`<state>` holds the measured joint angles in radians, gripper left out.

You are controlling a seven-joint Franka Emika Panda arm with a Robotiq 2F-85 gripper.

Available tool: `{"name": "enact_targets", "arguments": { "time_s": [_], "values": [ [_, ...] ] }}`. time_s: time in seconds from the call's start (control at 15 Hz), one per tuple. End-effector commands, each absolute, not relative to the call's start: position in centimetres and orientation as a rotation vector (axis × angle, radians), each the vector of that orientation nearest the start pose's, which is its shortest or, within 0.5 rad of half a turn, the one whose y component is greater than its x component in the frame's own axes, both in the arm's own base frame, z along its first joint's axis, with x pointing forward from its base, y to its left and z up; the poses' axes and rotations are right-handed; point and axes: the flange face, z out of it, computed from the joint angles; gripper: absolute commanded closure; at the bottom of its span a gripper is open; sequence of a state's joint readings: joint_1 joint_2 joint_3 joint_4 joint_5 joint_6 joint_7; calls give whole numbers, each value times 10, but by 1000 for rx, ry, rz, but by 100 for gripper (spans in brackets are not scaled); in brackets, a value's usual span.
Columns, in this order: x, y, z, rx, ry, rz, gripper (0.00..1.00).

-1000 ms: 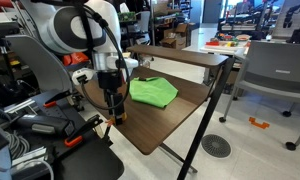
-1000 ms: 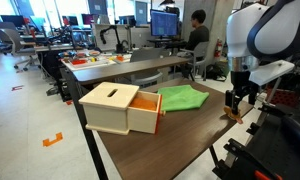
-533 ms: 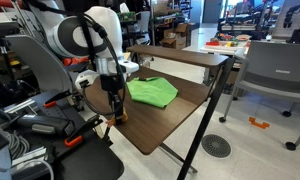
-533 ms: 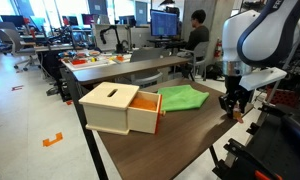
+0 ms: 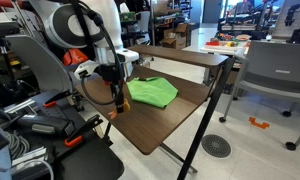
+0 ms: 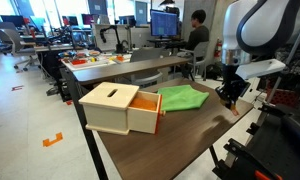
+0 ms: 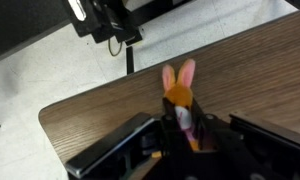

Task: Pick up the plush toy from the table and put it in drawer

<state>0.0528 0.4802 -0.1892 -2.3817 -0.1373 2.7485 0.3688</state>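
I need to release the plush toy, now just above the table's edge, from my gripper inside the open orange drawer [image 5: 122, 67], at the end nearest the green cloth.
The plush toy [image 7: 179, 97] is small and orange with two pink ears, and it sits pinched between the black fingers [image 7: 203, 130] in the wrist view. My gripper [image 7: 181, 122] is shut on it, with the ears sticking out past the fingertips over the wooden table [image 7: 250, 70]. In both exterior views the gripper [image 5: 118, 96] [image 6: 230, 97] hangs just above the table's edge, near the arm's base. The wooden box with its orange drawer [image 6: 145, 101] pulled open stands at the opposite end of the table.
A green cloth [image 5: 153, 92] [image 6: 183, 97] lies flat in the middle of the table, between gripper and drawer box [image 6: 112, 108]. Cables and orange clamps [image 5: 75, 138] clutter the space beside the table. A person sits at a desk [image 6: 197, 32] behind.
The jaws have gone from open to shut on the plush toy. The gripper has risen a little from the table edge with the toy in it.
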Motion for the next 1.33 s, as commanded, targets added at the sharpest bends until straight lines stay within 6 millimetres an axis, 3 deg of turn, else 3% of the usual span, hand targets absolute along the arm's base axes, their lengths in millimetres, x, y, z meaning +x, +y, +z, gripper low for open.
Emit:
{"name": "enact_targets", "arguments": {
  "time_s": [0.0, 0.33, 0.6, 0.87, 1.27],
  "values": [
    [470, -36, 166, -3180, 535, -7, 96],
    [474, 40, 219, -3109, 361, -242, 96],
    [489, 102, 240, -3029, 285, -359, 96],
    [509, 150, 239, -2940, 298, -388, 96],
    [543, 185, 209, -2899, 346, -455, 96]
  ]
}}
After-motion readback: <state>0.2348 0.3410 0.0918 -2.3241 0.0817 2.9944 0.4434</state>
